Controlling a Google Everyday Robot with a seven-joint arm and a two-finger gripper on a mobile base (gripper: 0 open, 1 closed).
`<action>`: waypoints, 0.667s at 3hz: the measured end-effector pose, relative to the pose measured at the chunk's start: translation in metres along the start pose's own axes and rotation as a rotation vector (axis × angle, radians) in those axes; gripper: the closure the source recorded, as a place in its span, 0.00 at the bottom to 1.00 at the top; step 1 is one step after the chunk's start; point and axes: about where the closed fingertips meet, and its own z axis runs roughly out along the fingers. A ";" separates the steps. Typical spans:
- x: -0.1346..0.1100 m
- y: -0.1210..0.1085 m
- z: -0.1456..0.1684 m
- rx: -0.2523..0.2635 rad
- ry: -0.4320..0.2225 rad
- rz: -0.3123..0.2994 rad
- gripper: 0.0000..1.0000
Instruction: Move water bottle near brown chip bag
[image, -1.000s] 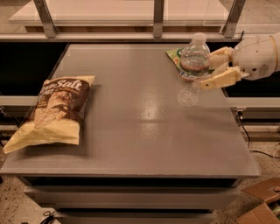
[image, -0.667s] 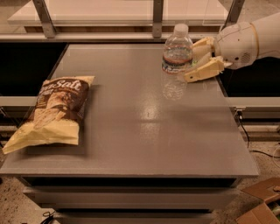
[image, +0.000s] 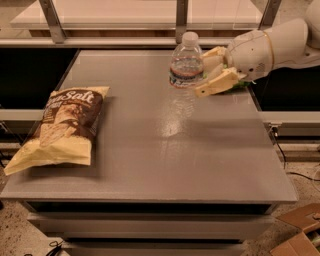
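Next, my gripper puts the water bottle down upright on the grey table (image: 112, 132), close beside the brown chip bag's inner edge.
The water bottle (image: 186, 75) is a clear ribbed bottle with a white cap and a label with red and blue bands. It is held upright in the air above the back middle of the grey table (image: 165, 145). My gripper (image: 204, 71) reaches in from the right and is shut on the bottle at label height. The brown chip bag (image: 62, 128), dark brown on top with white "Salt" lettering and pale yellow below, lies flat at the left side of the table, well apart from the bottle.
A green snack bag (image: 241, 85) lies mostly hidden behind my gripper at the table's back right edge. Metal rails (image: 181, 20) and a shelf run behind the table. Cardboard (image: 300, 230) lies on the floor at the lower right.
My gripper has carried the water bottle leftward along the back of the table, from the back right corner toward the middle. The chip bag has not moved.
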 end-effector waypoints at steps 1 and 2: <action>-0.006 0.004 0.052 -0.146 -0.057 -0.004 1.00; -0.016 0.008 0.098 -0.274 -0.101 -0.013 1.00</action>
